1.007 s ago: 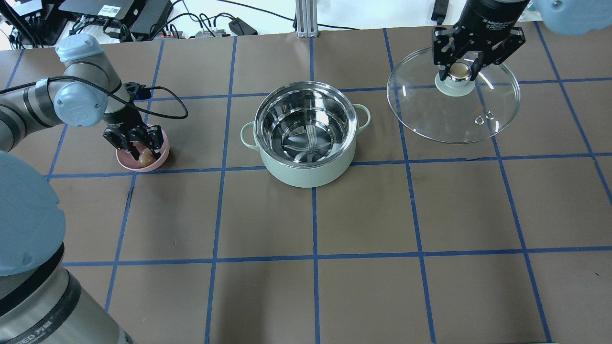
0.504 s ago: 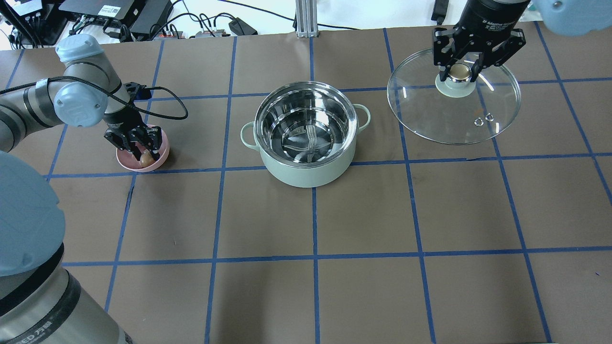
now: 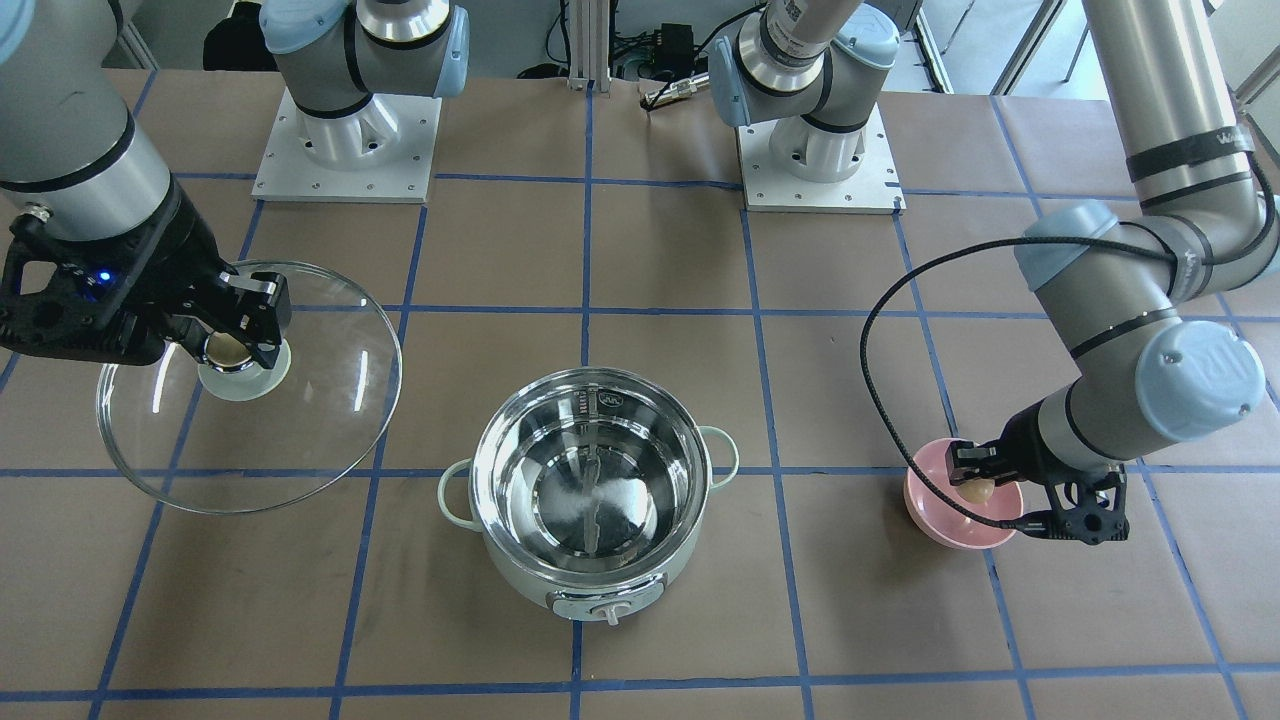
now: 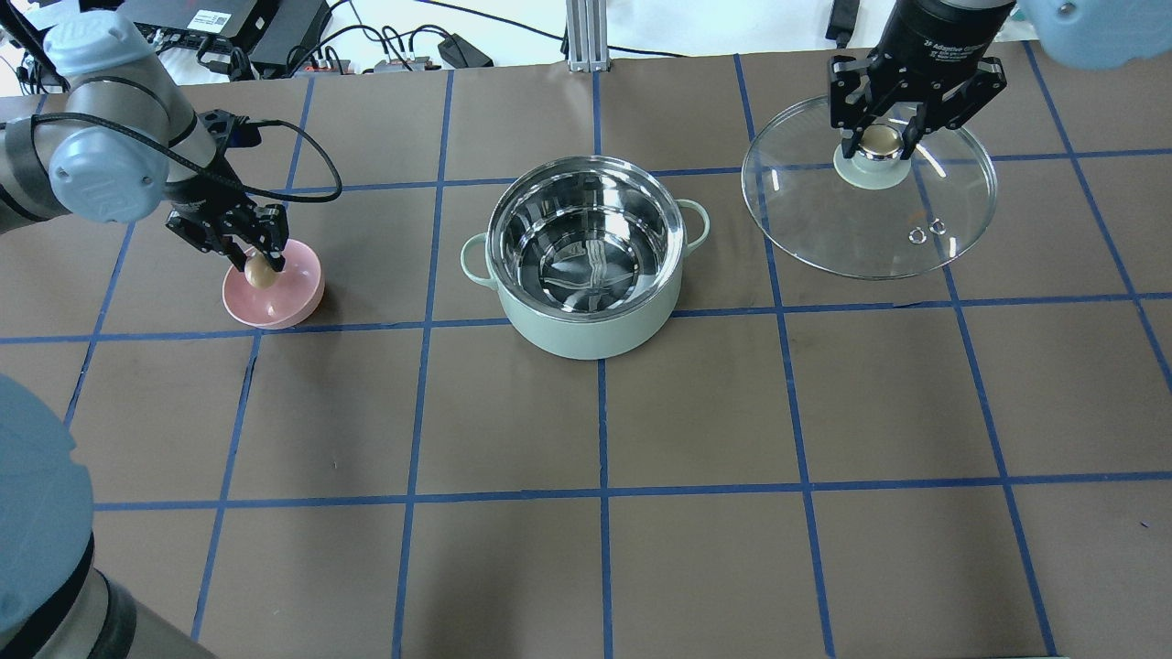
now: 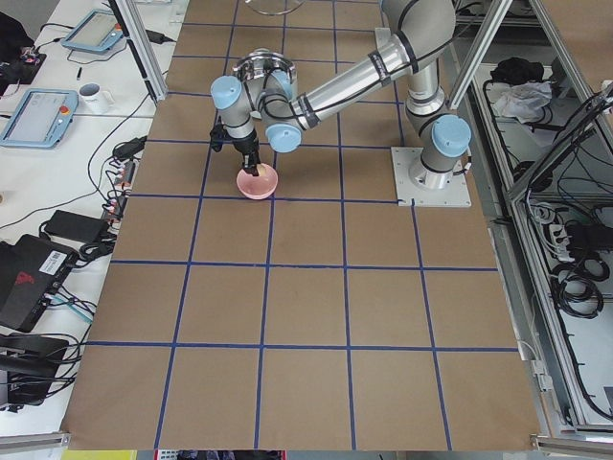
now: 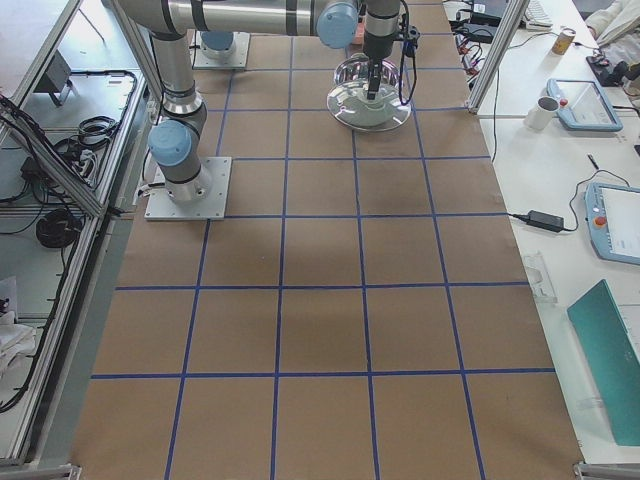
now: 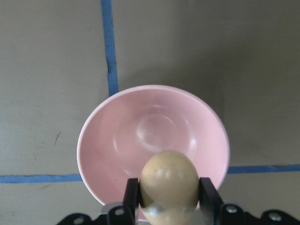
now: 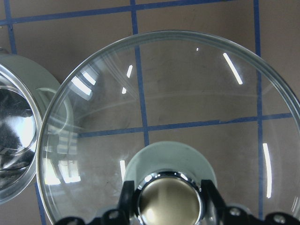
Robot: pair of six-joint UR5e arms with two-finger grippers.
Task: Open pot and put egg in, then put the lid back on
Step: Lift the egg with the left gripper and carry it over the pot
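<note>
The robot's left gripper will release the egg on the middle of the pot's steel bottom (image 3: 588, 522).
The pot (image 4: 586, 331) stands open at the table's middle, its steel inside empty; it also shows in the front view (image 3: 520, 575). My left gripper (image 4: 260, 267) is shut on the tan egg (image 4: 260, 274) and holds it just above the pink bowl (image 4: 291, 304). The left wrist view shows the egg (image 7: 169, 180) between the fingers over the empty bowl (image 7: 93, 126). My right gripper (image 4: 881, 139) is shut on the knob of the glass lid (image 4: 870, 220), held above the table to the pot's right. The lid (image 8: 187, 93) fills the right wrist view.
Blue tape lines cross the brown table. Cables and electronics (image 4: 229, 27) lie beyond the far edge. The arm bases (image 3: 345, 140) stand at the robot's side. The pot's control knob (image 3: 607, 612) faces away from the robot.
My left gripper has risen out of the pink bowl with the egg in it and shifted slightly back and left. The right gripper and lid have not moved.
</note>
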